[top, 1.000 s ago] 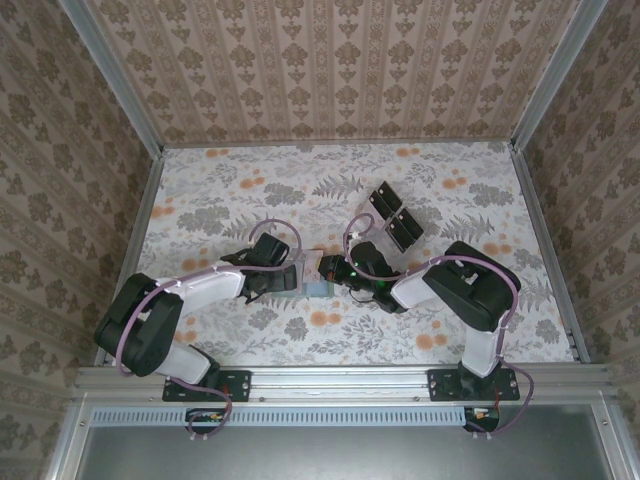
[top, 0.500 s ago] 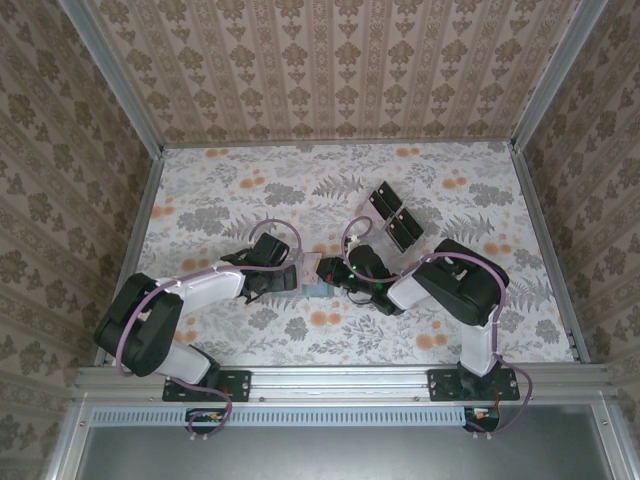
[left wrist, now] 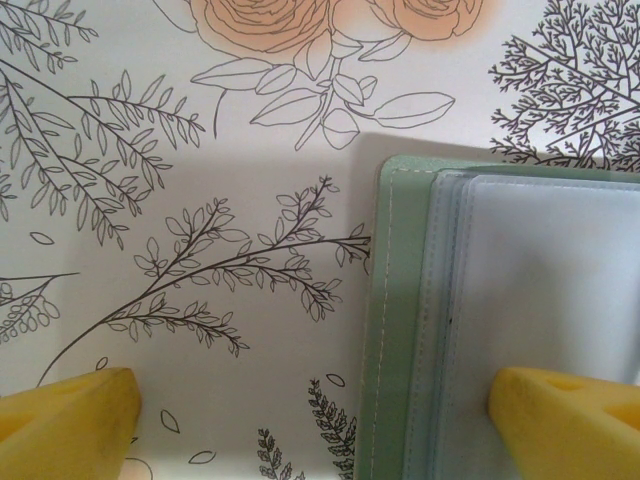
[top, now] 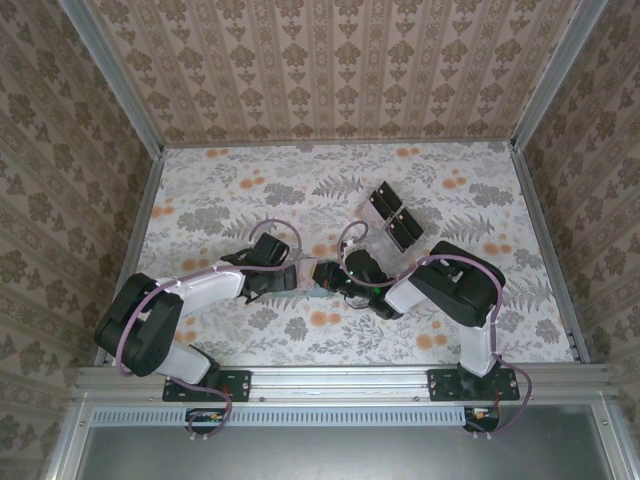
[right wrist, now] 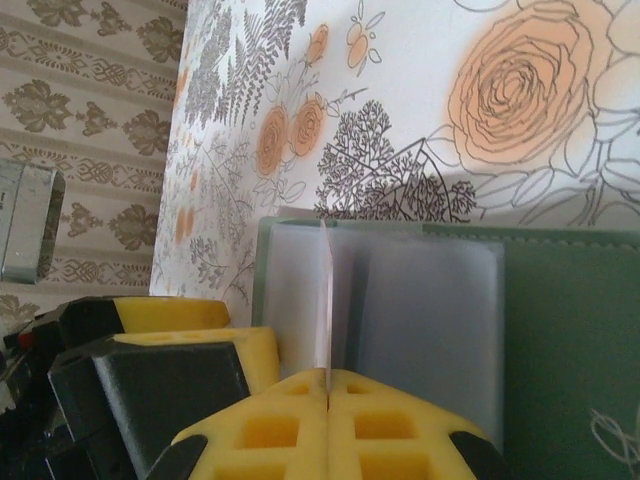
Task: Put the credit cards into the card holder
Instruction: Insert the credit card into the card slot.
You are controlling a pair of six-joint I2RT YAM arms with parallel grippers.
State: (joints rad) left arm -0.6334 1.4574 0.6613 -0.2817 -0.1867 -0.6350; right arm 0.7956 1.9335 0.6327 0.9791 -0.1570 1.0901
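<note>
My right gripper needs to let go of the whitish credit card on the card holder's pale pocket [top: 293, 279] [right wrist: 312, 318] next to my left gripper.
The dull-green card holder [left wrist: 398, 330] lies open on the flowered table, its pale plastic pockets [left wrist: 545, 290] facing up. My left gripper [left wrist: 320, 425] is open wide across the holder's stitched edge. One yellow fingertip [left wrist: 70, 415] is over bare table and the other is over the pockets. My right gripper [right wrist: 328, 385] is shut on a thin whitish credit card [right wrist: 327, 295], seen edge-on and standing over the pockets of the card holder [right wrist: 570, 340]. From above, the left gripper [top: 292, 280] and the right gripper [top: 322, 274] meet over the card holder [top: 318, 291].
A clear tray with black blocks [top: 395, 215] stands behind the right arm. Wallpapered walls and metal frame posts close in the table on three sides. In the right wrist view, the left gripper's yellow finger [right wrist: 170, 312] sits just left of the held card.
My right gripper has moved a little left with the card, closer to the left gripper and over the holder. The left arm has stayed put.
</note>
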